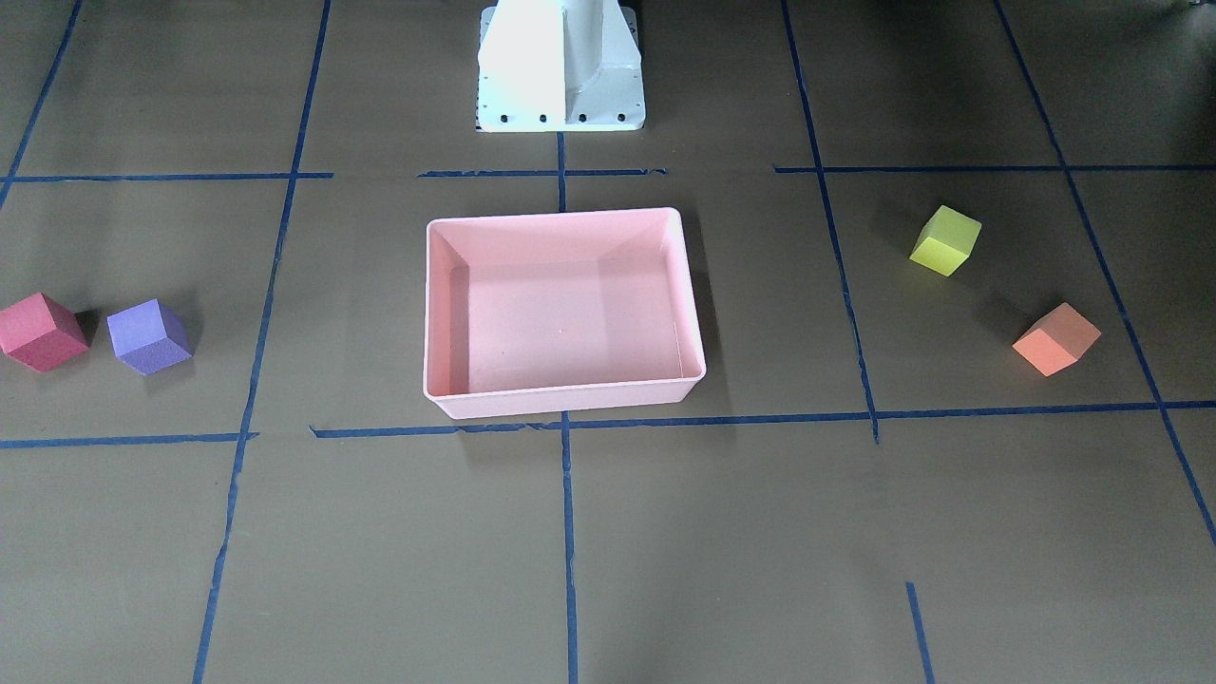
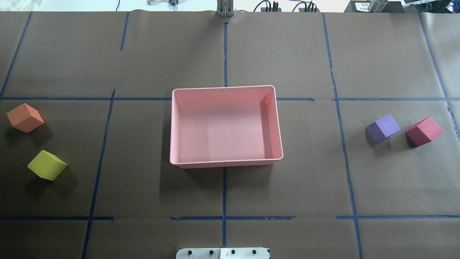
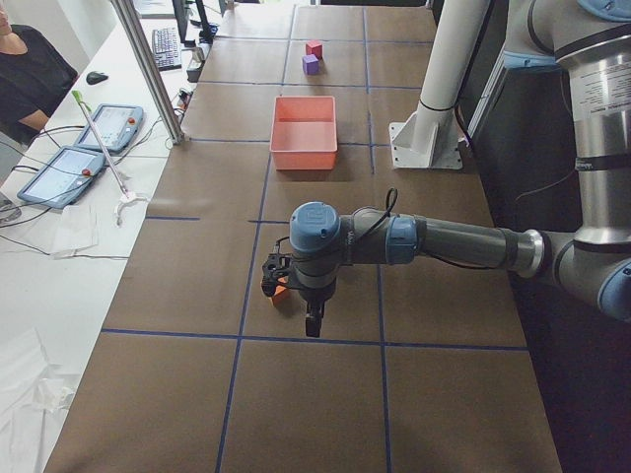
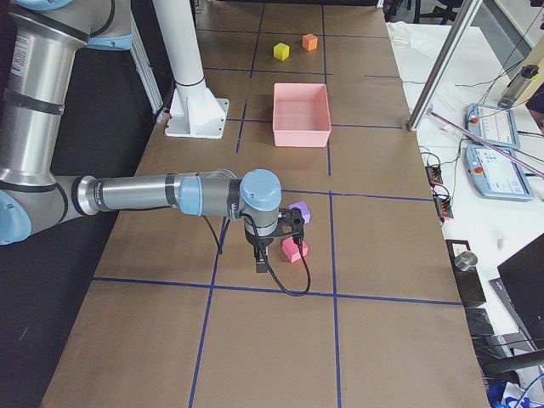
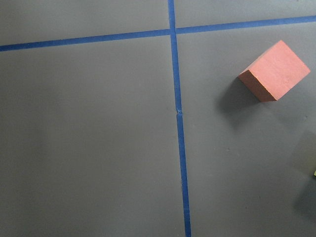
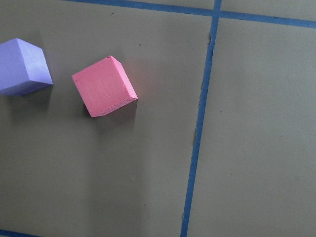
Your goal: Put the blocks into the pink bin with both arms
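My right gripper should next move to the red block, beside the purple block, and close on the red block's sides (image 1: 44, 332) (image 6: 104, 87).
The pink bin (image 1: 565, 399) (image 2: 226, 163) stands empty at the table's middle. The orange block (image 2: 25, 117) (image 5: 275, 71) and the yellow-green block (image 2: 46, 164) lie on the robot's left. The purple block (image 2: 383, 128) (image 6: 22, 66) and the red block (image 2: 424, 131) (image 6: 103, 86) lie on its right. My left gripper (image 3: 279, 276) hangs over the orange block (image 3: 279, 289), seen only in the exterior left view. My right gripper (image 4: 293, 225) hangs beside the red block (image 4: 295, 249), seen only in the exterior right view. I cannot tell whether either is open or shut.
The white pedestal (image 1: 560, 66) stands behind the bin. Blue tape lines (image 2: 224, 194) cross the brown table. A side bench with tablets (image 3: 69, 168) and a seated person (image 3: 25, 74) runs along the far edge.
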{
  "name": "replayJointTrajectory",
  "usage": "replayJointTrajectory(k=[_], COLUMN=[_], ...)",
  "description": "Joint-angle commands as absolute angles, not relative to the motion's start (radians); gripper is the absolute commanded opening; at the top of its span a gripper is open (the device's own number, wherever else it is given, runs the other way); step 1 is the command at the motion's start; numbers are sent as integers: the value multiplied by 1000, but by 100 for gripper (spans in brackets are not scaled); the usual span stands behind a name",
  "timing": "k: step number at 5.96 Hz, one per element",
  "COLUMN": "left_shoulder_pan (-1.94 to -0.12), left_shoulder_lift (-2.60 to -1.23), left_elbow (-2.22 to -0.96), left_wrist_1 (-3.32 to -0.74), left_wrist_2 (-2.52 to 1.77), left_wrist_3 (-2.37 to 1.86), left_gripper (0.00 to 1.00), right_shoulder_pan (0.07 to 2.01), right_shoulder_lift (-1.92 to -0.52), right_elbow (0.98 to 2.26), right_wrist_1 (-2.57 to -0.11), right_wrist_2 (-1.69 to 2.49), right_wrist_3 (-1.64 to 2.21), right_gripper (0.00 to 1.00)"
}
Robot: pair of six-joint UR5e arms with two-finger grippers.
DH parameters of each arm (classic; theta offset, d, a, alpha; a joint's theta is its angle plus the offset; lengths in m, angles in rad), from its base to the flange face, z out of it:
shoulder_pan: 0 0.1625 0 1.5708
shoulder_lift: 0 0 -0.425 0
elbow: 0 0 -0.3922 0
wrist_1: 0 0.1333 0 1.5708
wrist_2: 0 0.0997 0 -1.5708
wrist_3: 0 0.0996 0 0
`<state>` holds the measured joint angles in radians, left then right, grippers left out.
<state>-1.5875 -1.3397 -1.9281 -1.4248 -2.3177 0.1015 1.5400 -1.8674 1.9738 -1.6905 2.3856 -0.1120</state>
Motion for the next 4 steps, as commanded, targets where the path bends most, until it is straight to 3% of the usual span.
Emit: replayJointTrajectory(k=[1,4], left_shoulder_pan=[-1588,-1588], left_shoulder_lift=[-1336,-1328], left_elbow=[-1928,-1928], left_wrist_1=[-1427,-1430], left_wrist_2=[-2318,-2319], left_wrist_3=[101,106], left_gripper=[100,100], right_shoulder_pan=[1540,1531], right_shoulder_lift=[-1867,-1833], right_elbow=[1953,1934], right_wrist_1=[-1683,-1678], right_wrist_2=[2390,2385], right_wrist_3=[-112,-115], right_gripper=[100,100])
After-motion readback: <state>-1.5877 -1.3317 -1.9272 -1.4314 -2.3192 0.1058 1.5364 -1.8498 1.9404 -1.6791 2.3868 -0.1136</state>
